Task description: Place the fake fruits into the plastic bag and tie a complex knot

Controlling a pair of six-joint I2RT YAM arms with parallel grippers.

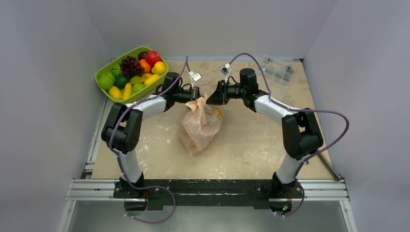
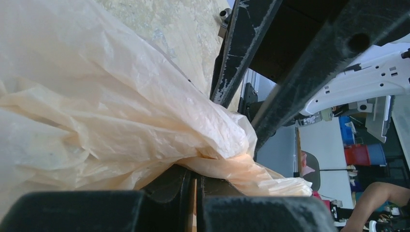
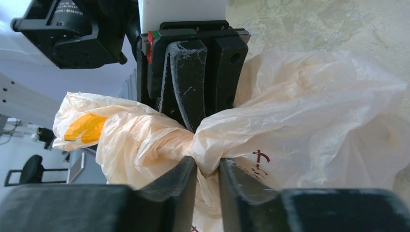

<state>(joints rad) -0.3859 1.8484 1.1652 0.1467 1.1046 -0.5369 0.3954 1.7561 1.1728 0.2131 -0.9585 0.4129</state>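
The robot's right fingers pinch only a fold of the plastic bag's gathered neck, so the right gripper should open, reach closer and grip the bunch [image 3: 208, 187] beneath that fold.
The peach plastic bag [image 1: 200, 126] lies mid-table, its top lifted between my two grippers. My left gripper [image 1: 197, 96] is shut on a twisted strap of the bag [image 2: 96, 111]; its jaws [image 2: 198, 176] meet under the plastic. From the opposite side my right gripper [image 1: 212, 95] pinches the gathered neck of the bag [image 3: 314, 111] between its jaws [image 3: 208, 166]. I cannot tell whether this bunch [image 3: 193, 140] is a knot. The left gripper's fingers [image 3: 191, 82] stand just beyond it. The fake fruits [image 1: 133, 72] fill the lime-green tray [image 1: 100, 72]; anything inside the bag is hidden.
The tray stands at the back left corner, close to the left arm's elbow. Small clear packets [image 1: 278, 69] lie at the back right. Grey walls close in the table on both sides and behind.
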